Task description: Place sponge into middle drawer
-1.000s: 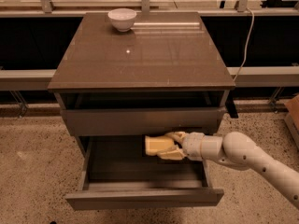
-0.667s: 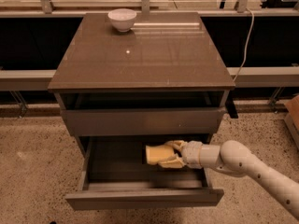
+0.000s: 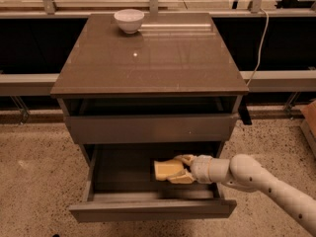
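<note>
My gripper will let go of the pale yellow sponge near the centre of the open middle drawer's grey bottom (image 3: 159,170).
The pale yellow sponge (image 3: 166,170) is inside the open middle drawer (image 3: 148,209), low over its grey floor at the right side. My gripper (image 3: 178,169) reaches in from the right on a white arm (image 3: 256,179), and its tan fingers (image 3: 183,177) are closed around the sponge's right end. I cannot tell whether the sponge touches the drawer floor. The drawer is pulled out toward the camera, below a slightly open top drawer (image 3: 150,127).
A small white bowl (image 3: 129,20) stands at the back left of the glossy brown cabinet top (image 3: 148,58). A white cable (image 3: 260,38) hangs at the right. A speckled floor (image 3: 34,181) surrounds the cabinet. A brown box edge (image 3: 310,122) shows at far right.
The gripper has moved lower and deeper into the drawer with the sponge still held.
</note>
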Robot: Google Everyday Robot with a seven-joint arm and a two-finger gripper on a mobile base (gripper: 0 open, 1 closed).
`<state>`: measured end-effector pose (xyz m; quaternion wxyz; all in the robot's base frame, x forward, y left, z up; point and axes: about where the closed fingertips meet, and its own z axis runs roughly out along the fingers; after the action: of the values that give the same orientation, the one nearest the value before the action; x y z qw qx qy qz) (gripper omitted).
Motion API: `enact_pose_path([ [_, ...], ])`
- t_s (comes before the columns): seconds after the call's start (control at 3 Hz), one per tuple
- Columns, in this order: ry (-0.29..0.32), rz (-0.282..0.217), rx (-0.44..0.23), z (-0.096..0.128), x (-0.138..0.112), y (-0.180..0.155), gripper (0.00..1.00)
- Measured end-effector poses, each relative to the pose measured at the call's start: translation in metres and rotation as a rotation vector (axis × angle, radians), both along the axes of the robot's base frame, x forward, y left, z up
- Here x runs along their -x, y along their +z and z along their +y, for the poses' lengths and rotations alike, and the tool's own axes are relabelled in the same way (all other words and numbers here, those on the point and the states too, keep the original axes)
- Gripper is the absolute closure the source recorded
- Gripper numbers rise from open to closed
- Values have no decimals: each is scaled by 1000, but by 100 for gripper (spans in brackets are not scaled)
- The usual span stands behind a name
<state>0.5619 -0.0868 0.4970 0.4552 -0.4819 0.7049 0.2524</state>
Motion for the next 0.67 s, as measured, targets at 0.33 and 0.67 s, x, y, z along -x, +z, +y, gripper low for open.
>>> enact_pose_path([
  [0.33,-3,-10,24,5,0,-1,100],
  [0.67,-20,-64,82,16,-16,-35,100],
])
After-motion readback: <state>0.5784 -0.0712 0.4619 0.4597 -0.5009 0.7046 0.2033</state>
